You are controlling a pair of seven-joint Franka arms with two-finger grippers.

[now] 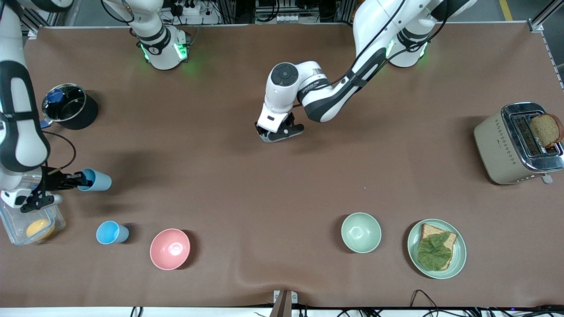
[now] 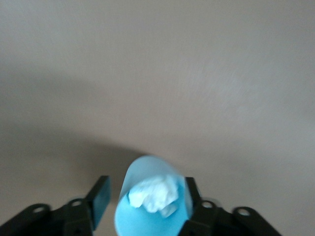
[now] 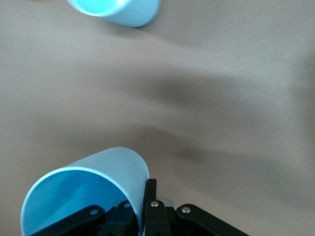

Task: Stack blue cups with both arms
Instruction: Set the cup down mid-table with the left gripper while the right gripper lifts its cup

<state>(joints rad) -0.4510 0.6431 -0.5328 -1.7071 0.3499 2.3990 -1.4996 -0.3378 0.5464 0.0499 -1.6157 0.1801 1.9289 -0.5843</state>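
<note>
My right gripper is going to release the light-blue cup inside the blue cup (image 1: 267,125) between the open fingers of my left gripper.
My right gripper (image 1: 76,181) is shut on the rim of a light-blue cup (image 1: 96,179), one finger inside and one outside, and holds it upright above the table at the right arm's end. The right wrist view shows this grip (image 3: 142,191) on the held cup (image 3: 83,191). A second blue cup (image 1: 112,232) stands upright nearer the front camera and also shows in the right wrist view (image 3: 118,10). My left gripper (image 1: 276,133) is low over the middle of the table. In the left wrist view its fingers (image 2: 101,196) stand open around another blue cup (image 2: 150,216).
A steel pot (image 1: 69,105) and a clear container (image 1: 31,226) with something yellow stand at the right arm's end. A pink bowl (image 1: 170,248), a pale green bowl (image 1: 361,232) and a plate (image 1: 458,246) with bread lie along the front. A toaster (image 1: 498,145) stands at the left arm's end.
</note>
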